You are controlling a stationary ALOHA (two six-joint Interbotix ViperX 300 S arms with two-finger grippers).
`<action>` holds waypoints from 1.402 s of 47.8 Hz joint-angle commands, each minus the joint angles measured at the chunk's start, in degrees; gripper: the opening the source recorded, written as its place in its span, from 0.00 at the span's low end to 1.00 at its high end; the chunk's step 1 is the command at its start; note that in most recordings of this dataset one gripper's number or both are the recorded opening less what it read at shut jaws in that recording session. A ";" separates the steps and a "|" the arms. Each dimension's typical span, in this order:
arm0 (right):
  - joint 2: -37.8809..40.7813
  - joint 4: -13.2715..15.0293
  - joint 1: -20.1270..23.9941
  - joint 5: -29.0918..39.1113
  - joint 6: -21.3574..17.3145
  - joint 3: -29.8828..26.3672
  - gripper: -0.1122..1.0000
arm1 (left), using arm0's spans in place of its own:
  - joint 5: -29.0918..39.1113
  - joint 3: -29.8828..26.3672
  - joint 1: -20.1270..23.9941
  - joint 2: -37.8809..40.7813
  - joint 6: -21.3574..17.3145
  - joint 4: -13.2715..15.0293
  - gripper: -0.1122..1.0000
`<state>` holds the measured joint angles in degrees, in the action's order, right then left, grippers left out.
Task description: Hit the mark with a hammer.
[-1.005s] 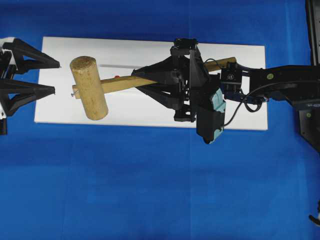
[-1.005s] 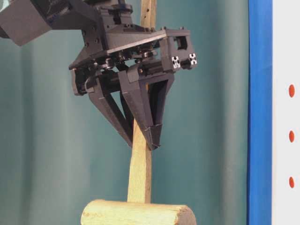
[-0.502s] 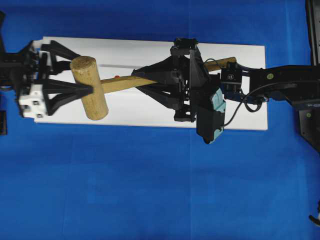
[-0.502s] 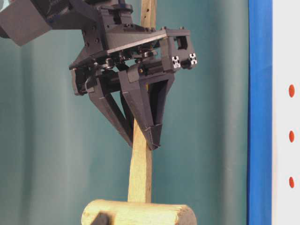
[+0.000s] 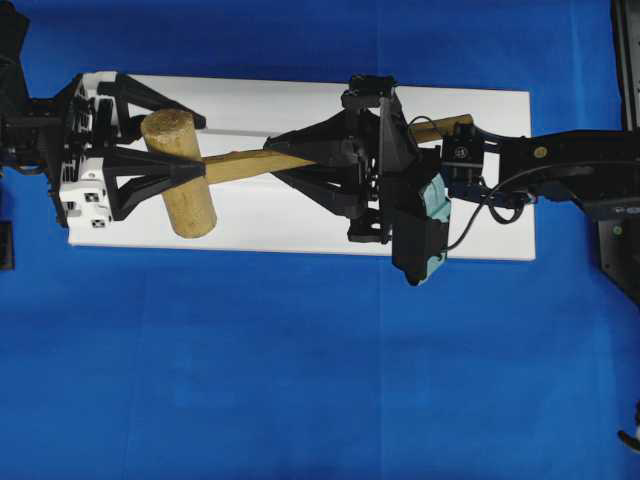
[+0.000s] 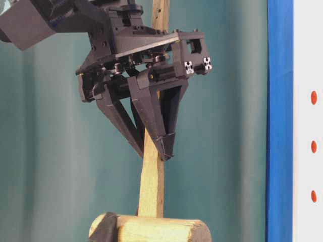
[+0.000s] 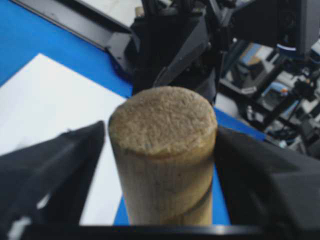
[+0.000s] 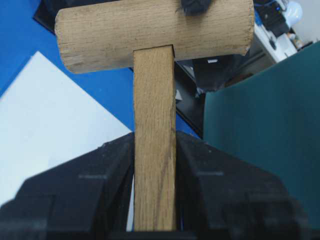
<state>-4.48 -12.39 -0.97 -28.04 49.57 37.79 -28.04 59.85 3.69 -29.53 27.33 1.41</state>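
My left gripper needs to hold the hammer's head upright, as it slants over the white bar, while my right gripper opens and takes hold again of the hammer's handle (image 5: pixel 242 165).
The hammer is held above the white bar (image 5: pixel 300 225); its head (image 5: pixel 180 178) points left. My right gripper (image 5: pixel 272 155) is shut on the handle (image 5: pixel 235 163), which also shows in the right wrist view (image 8: pixel 154 125) and the table-level view (image 6: pixel 151 181). My left gripper (image 5: pixel 203 148) is open, its fingers straddling the head (image 7: pixel 162 150); a thin gap shows beside the left finger (image 7: pixel 60 170). Three red dots show on the bar in the table-level view; the top one, the mark (image 6: pixel 314 97), looks slightly largest. The overhead view hides the dots.
Blue cloth (image 5: pixel 300 380) covers the table around the bar. The right arm's wrist and teal camera block (image 5: pixel 425 220) hang over the bar's right half. A teal backdrop (image 6: pixel 50 176) stands behind the hammer. A black frame (image 5: pixel 625 60) runs along the right edge.
My left gripper has come in from the left edge, and its open fingers now sit either side of the hammer head. The right gripper and hammer have barely moved. The red dot beside the handle is now covered.
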 commanded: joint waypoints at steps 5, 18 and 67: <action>-2.20 -0.44 -0.09 -0.79 -0.35 -0.70 0.19 | -0.09 -1.14 -0.62 -0.26 0.18 0.09 0.51; -2.20 -0.79 -0.09 -0.18 -0.44 -0.88 0.19 | 0.00 -1.32 -0.62 -0.18 0.35 0.09 0.51; -5.01 -13.45 0.97 13.54 -8.44 -0.62 0.97 | 8.26 -1.14 -2.99 -0.18 -30.32 -0.35 0.52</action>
<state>-8.17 -25.05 -0.09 -14.94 41.84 37.79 -19.51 59.77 1.67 -29.27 0.09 0.97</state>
